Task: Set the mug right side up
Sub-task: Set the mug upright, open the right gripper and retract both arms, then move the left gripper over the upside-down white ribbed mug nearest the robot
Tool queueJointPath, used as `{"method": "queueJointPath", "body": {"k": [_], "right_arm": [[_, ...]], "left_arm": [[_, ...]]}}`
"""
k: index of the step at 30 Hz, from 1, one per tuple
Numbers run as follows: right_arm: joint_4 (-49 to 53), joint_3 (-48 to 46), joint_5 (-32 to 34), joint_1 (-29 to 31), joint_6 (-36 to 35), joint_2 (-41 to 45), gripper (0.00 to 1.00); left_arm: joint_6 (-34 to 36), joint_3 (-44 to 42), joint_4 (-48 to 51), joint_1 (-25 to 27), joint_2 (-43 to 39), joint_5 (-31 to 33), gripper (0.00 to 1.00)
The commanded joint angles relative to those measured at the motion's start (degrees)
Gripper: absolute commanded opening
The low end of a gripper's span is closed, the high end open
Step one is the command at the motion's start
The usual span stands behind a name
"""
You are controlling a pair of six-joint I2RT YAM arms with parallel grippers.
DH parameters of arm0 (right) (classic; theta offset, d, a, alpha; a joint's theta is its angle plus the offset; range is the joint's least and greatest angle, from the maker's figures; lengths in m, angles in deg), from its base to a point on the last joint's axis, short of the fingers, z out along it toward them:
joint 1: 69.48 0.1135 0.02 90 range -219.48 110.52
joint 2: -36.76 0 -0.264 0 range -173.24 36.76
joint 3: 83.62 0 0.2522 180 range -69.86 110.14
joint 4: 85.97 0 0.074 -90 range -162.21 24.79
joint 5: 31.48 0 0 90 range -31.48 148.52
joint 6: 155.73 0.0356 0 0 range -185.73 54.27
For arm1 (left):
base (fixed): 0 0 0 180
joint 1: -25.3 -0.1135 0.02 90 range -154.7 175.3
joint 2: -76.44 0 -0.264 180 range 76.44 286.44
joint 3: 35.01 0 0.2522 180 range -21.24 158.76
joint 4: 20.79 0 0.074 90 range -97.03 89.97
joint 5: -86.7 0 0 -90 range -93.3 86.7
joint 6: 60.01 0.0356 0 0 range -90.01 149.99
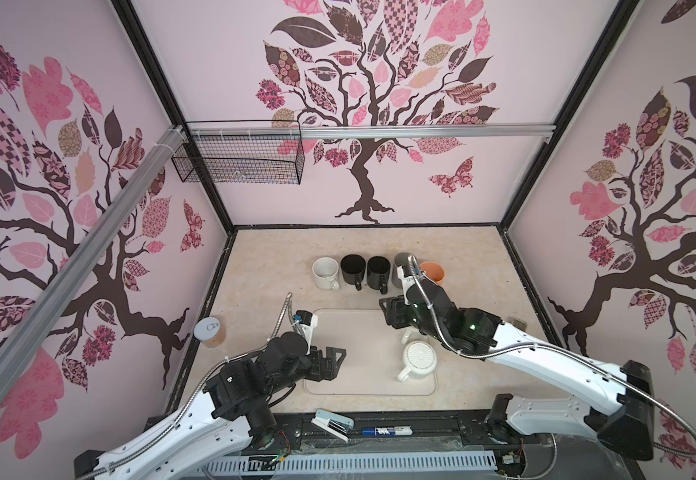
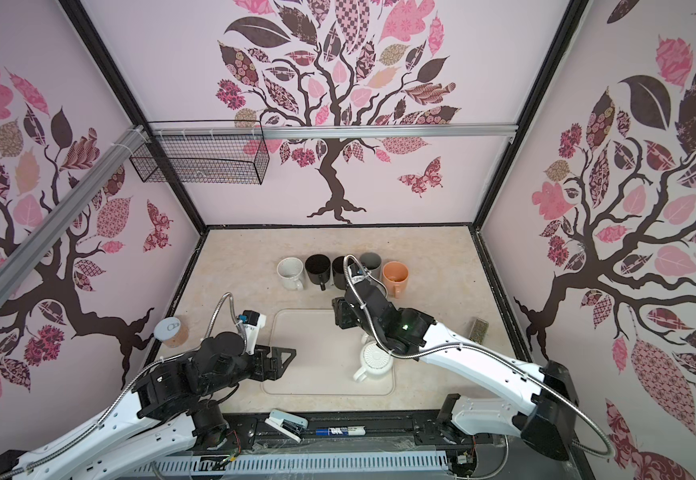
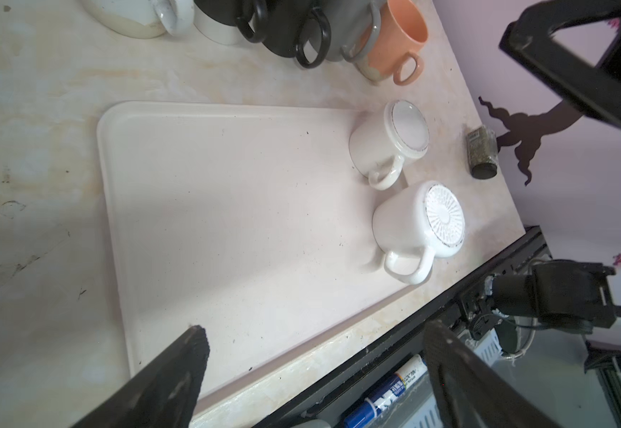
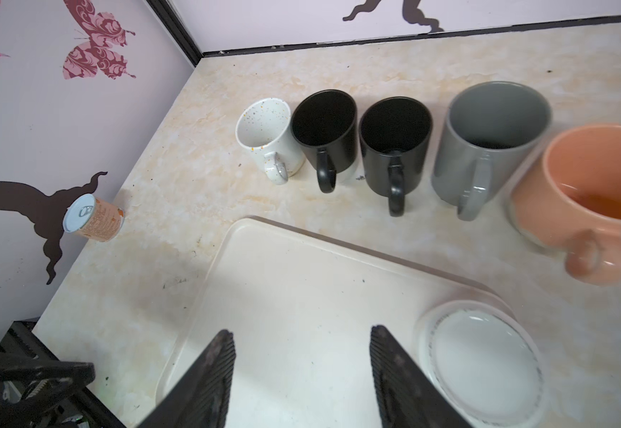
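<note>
Next, my left gripper moves to the ribbed-base mug near the front of the tray, where it will take hold of the mug's handle (image 1: 403,374) (image 3: 411,269).
Two white mugs stand upside down at the right end of the cream tray (image 1: 338,324). The ribbed-base mug (image 1: 420,359) (image 3: 413,226) is nearer the front. The smooth-base mug (image 3: 388,144) (image 4: 483,363) sits behind it and is mostly hidden under my right arm in both top views. My right gripper (image 1: 390,312) (image 4: 302,331) hovers open over the tray's back edge, just beside the smooth-base mug, with nothing between its fingers. My left gripper (image 1: 334,362) (image 3: 316,328) hangs wide open and empty over the tray's left front part.
Behind the tray stands a row of upright mugs: white speckled (image 1: 324,272), two black (image 1: 353,270), grey (image 4: 487,148), orange (image 2: 395,276). A can (image 1: 210,331) stands by the left wall and a spice jar (image 2: 479,329) lies at the right. A marker (image 1: 386,431) lies below the front edge.
</note>
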Motion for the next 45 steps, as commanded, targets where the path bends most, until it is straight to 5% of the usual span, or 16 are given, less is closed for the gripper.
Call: {"method": "queueJointPath", "body": {"k": [1, 6, 13, 22, 29, 45], "right_arm": [[7.2, -2.1, 2.0, -0.5, 2.7, 3.9, 0.61], [14.6, -5.4, -0.5, -0.5, 8.8, 11.4, 0.58], [24.9, -8.7, -0.9, 0.2, 22.4, 19.4, 0.57], [22.2, -17.5, -3.2, 6.5, 39.7, 26.5, 0.53], [24.2, -17.1, -1.8, 9.0, 43.0, 26.3, 0.54], [43.1, -21.3, -0.1, 9.1, 46.0, 38.8, 0.56]], "left_arm": [[2.7, 2.0, -1.2, 3.7, 4.1, 4.2, 0.92], [8.0, 5.4, -4.4, 9.1, 12.2, 7.3, 0.91], [11.7, 6.2, -12.3, 9.9, 19.1, 4.8, 0.91], [11.1, 1.5, -14.8, 7.9, 15.0, 5.0, 0.92], [14.8, 1.8, -15.6, 6.9, 13.9, -1.8, 0.87], [18.9, 15.0, -14.9, 11.6, 35.2, -4.4, 0.61]]}}
